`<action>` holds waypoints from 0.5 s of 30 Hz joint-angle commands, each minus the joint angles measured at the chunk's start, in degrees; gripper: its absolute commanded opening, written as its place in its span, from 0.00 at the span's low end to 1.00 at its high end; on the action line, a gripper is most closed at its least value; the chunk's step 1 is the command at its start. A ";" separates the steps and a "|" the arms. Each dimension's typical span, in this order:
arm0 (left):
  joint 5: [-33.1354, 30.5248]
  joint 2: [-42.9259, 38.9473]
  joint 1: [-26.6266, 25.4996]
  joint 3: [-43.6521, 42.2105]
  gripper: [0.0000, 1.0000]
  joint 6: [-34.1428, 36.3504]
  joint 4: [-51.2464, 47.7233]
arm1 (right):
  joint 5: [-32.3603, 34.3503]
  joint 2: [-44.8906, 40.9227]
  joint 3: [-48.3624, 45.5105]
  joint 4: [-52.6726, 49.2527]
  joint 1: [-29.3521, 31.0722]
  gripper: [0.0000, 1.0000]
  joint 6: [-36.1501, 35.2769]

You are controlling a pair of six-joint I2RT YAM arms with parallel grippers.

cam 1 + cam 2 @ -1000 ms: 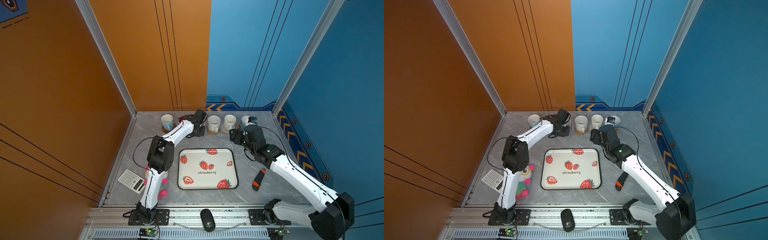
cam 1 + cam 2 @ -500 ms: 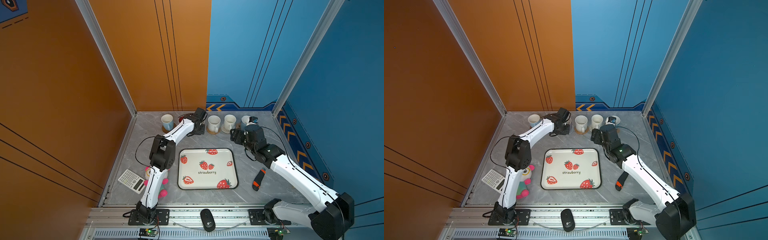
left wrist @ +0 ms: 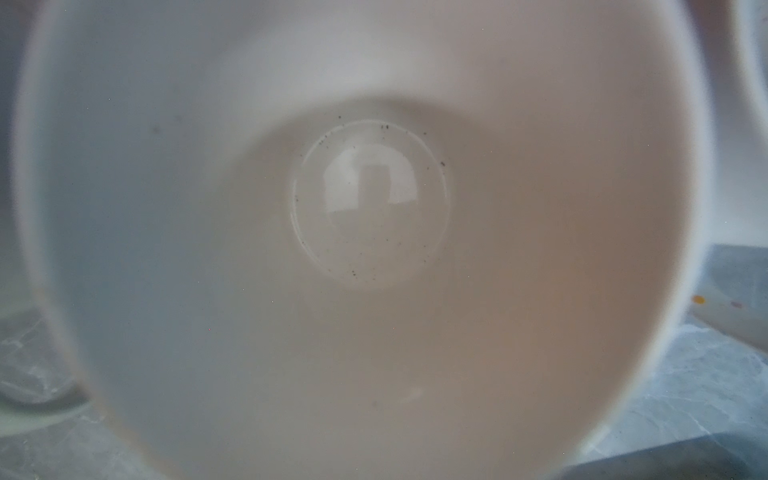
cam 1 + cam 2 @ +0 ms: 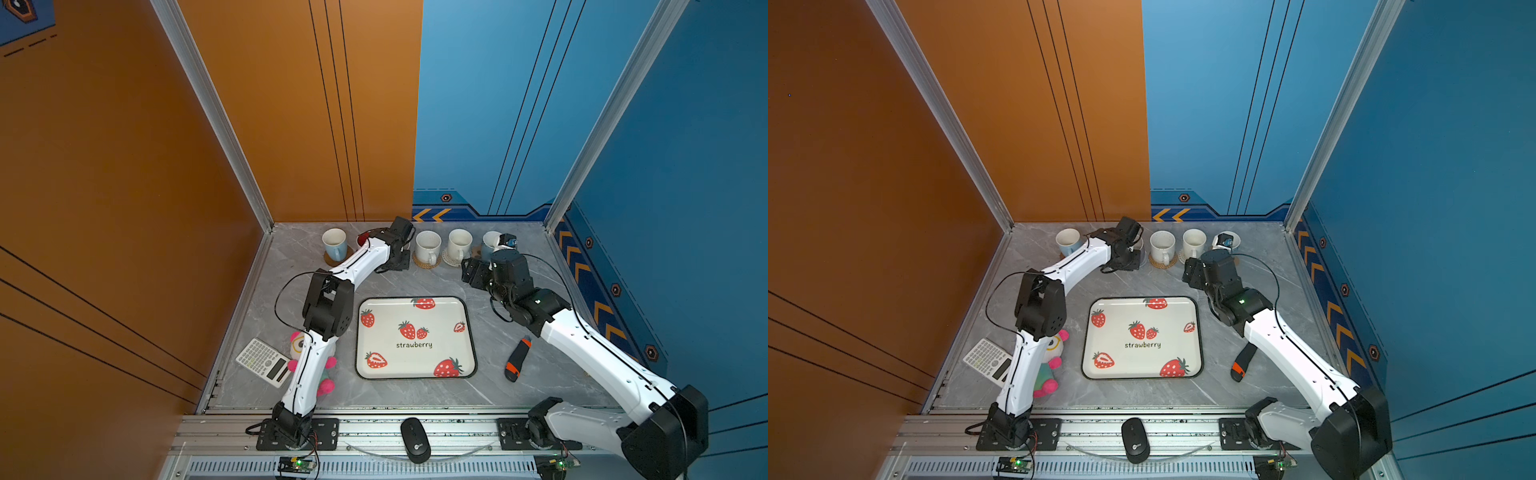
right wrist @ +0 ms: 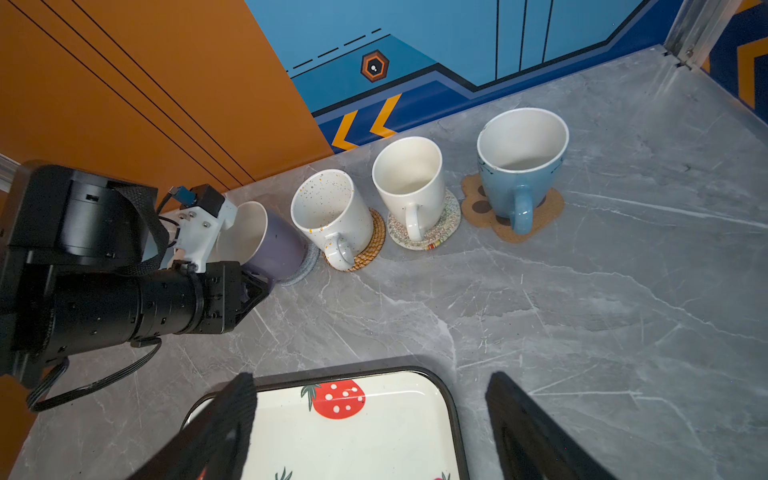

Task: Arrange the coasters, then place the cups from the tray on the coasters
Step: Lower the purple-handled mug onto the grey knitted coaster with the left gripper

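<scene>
I should release the lavender cup from my left gripper on the grey coaster (image 4: 400, 257), in between the cup with the red inside and the speckled white cup. The lavender cup now leans tilted on that coaster.
The lavender cup (image 5: 270, 245) leans tilted with its base on the grey coaster (image 5: 306, 264), and my left gripper (image 4: 395, 259) is shut on it. Its white inside (image 3: 374, 208) fills the left wrist view. In the back row a speckled white cup (image 5: 328, 212) stands on a tan woven coaster (image 5: 376, 245), a white cup (image 5: 409, 178) on a whitish coaster (image 5: 446, 224), and a light blue cup (image 5: 521, 166) on the paw-print coaster (image 5: 548, 208). Another light blue cup (image 4: 334, 243) stands on a brown coaster (image 4: 330, 262). A red-inside cup (image 4: 363, 237) peeks from behind the left arm. My right gripper (image 5: 370, 419) hangs open over the bare tray (image 4: 440, 316).
A calculator (image 4: 264, 361) and a plush toy (image 4: 322, 374) lie at the front left beside the left arm. An orange-and-black utility knife (image 4: 515, 359) lies to the right of the tray. A computer mouse (image 4: 413, 440) rests on the front rail. Walls enclose the back and both sides.
The left arm has shifted slightly with the lavender cup still in its grip. The right arm has held still with its jaws wide.
</scene>
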 commanded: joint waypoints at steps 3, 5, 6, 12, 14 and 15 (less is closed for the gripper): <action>-1.30 0.06 1.02 3.36 0.00 0.10 1.14 | -0.67 -0.35 -0.44 -0.84 -0.35 0.86 -0.74; -1.12 0.23 1.12 3.72 0.00 0.10 1.05 | -0.95 -0.26 -0.37 -0.71 -0.36 0.86 -0.67; -1.16 0.24 1.17 3.80 0.00 0.10 1.04 | -1.04 -0.34 -0.36 -0.71 -0.40 0.86 -0.65; -0.47 1.18 1.38 4.46 0.00 0.01 1.03 | -0.96 -0.44 -0.44 -0.72 -0.39 0.86 -0.68; -0.16 1.73 1.37 4.80 0.00 -0.08 0.85 | -1.02 -0.43 -0.45 -0.71 -0.36 0.86 -0.69; -0.06 1.89 1.36 4.91 0.00 -0.08 0.77 | -0.99 -0.44 -0.40 -0.66 -0.37 0.86 -0.65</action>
